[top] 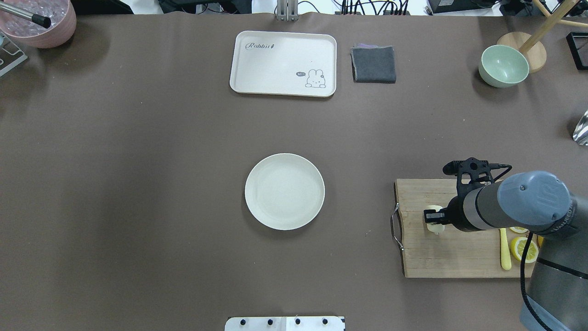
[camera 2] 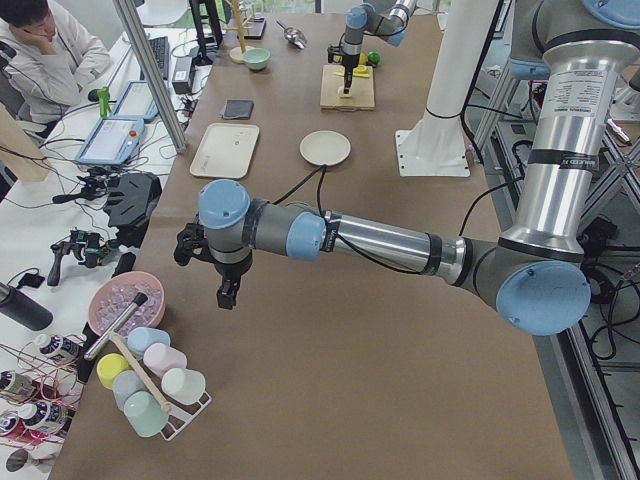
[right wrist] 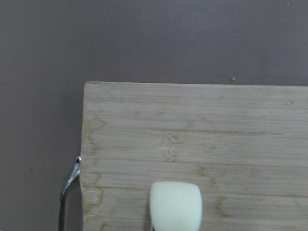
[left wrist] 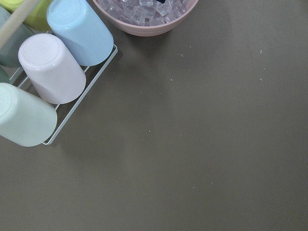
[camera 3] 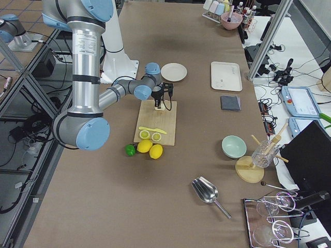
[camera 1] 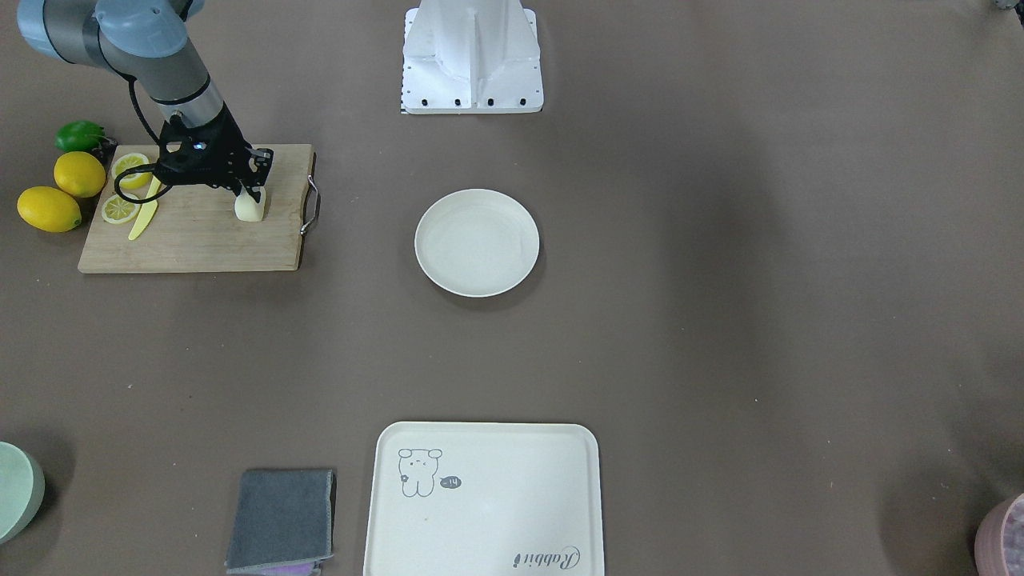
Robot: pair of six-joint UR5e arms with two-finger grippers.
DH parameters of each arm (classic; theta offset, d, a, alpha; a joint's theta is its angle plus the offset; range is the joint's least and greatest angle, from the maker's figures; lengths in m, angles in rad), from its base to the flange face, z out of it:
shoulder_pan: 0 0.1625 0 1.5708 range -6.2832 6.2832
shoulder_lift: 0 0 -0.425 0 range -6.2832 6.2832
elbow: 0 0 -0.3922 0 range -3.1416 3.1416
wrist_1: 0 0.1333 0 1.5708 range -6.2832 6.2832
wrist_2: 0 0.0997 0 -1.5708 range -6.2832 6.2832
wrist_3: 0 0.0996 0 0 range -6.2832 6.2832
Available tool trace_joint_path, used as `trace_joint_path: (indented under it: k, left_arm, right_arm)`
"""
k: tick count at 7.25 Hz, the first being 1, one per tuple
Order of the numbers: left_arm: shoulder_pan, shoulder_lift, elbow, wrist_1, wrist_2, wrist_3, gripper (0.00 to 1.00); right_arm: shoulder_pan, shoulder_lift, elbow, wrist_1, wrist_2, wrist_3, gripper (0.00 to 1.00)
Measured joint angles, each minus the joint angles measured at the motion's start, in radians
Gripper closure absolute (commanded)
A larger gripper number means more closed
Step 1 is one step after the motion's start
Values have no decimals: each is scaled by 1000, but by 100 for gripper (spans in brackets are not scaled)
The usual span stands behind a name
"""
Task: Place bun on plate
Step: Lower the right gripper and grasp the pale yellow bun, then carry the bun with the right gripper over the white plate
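Note:
Next, my right gripper sets the bun, still resting on the cutting board, down on the plate and lets go of it there, and it ends up just inside the rim on the side away from the wooden cutting board.
The pale cream bun (camera 1: 249, 209) stands on a wooden cutting board (camera 1: 200, 240) at the robot's right side. My right gripper (camera 1: 251, 192) reaches down from above, and its black fingers hug the top of the bun (top: 435, 226), shut on it. In the right wrist view the bun (right wrist: 175, 204) fills the bottom centre, resting on the board (right wrist: 192, 134). The round off-white plate (camera 1: 477, 242) lies bare at the table's middle (top: 285, 191), well apart from the board. My left gripper (camera 2: 228, 295) hangs over the table's far left end; I cannot tell whether it is open or shut.
Lemon slices (camera 1: 120, 210), a yellow knife (camera 1: 144, 216), two whole lemons (camera 1: 50, 209) and a lime (camera 1: 79, 136) crowd the board's outer end. A cream tray (camera 1: 496, 512), grey cloth (camera 1: 282, 520) and green bowl (top: 503, 65) line the far edge. Cups (left wrist: 50, 67) and an ice bowl (left wrist: 144, 26) lie below the left wrist.

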Motion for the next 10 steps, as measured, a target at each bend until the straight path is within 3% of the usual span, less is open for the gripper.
trace_joint_path:
  k: [3, 5, 7, 8, 9, 10]
  left_arm:
    - [0, 0, 1, 0, 0, -2, 1]
    - [0, 0, 1, 0, 1, -3, 1]
    - [0, 0, 1, 0, 1, -4, 1]
    - [1, 0, 1, 0, 1, -4, 1]
    - [1, 0, 1, 0, 2, -4, 1]
    - [0, 0, 1, 0, 1, -4, 1]
  right_arm:
    - [33, 66, 21, -44, 39, 4, 75]
    - [32, 256, -2, -228, 36, 22, 74]
    - [26, 493, -124, -324, 30, 92, 72]
    - [15, 607, -211, -337, 18, 135, 66]
    - [-4, 709, -300, -340, -7, 170, 52]
    - [-27, 782, -371, -340, -29, 198, 32]
